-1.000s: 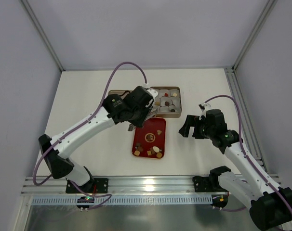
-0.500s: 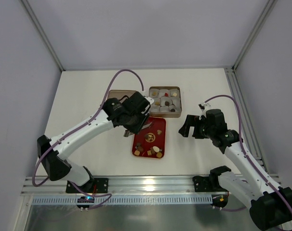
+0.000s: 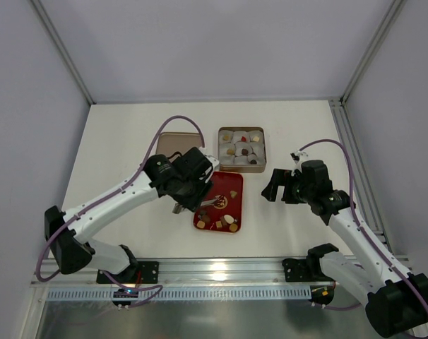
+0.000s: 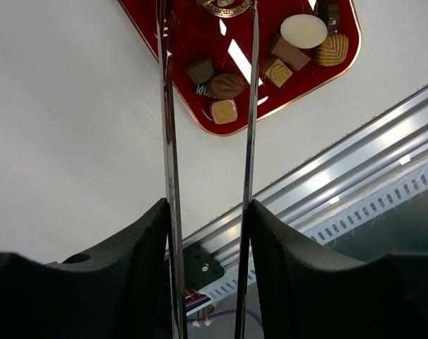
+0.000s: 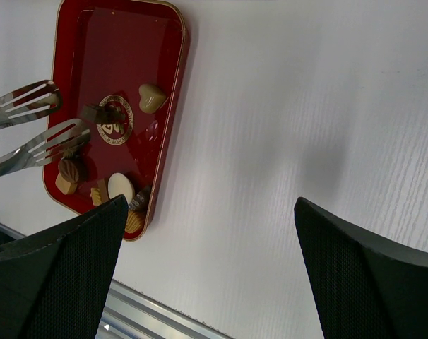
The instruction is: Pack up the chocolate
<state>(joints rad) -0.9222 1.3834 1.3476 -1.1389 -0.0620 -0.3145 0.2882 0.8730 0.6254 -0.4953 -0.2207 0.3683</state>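
The robot's left gripper should release the brown chocolate in the empty paper cup (image 3: 257, 150) behind the round dark piece of the metal box.
The chocolate (image 3: 225, 222) lies as several dark, tan and cream pieces on the red tray (image 3: 219, 186). In the left wrist view a cream oval (image 4: 304, 31), a tan square (image 4: 224, 111) and a brown leaf piece (image 4: 228, 85) show at the tray's near end. My left gripper (image 3: 191, 200) (image 4: 208, 212) is open, with metal tongs (image 4: 169, 106) on its fingers. The tong tips (image 5: 32, 99) are spread and empty over the tray's left side. My right gripper (image 3: 273, 184) (image 5: 207, 212) is open and empty, to the right of the tray.
A metal box (image 3: 241, 148) with white paper cups, some holding pieces, stands behind the tray. Its lid (image 3: 177, 141) lies to its left. An aluminium rail (image 3: 221, 268) runs along the table's near edge.
My left arm has swung from the box back toward the near side. The tongs have moved from the box to over the red tray. The right arm has not moved.
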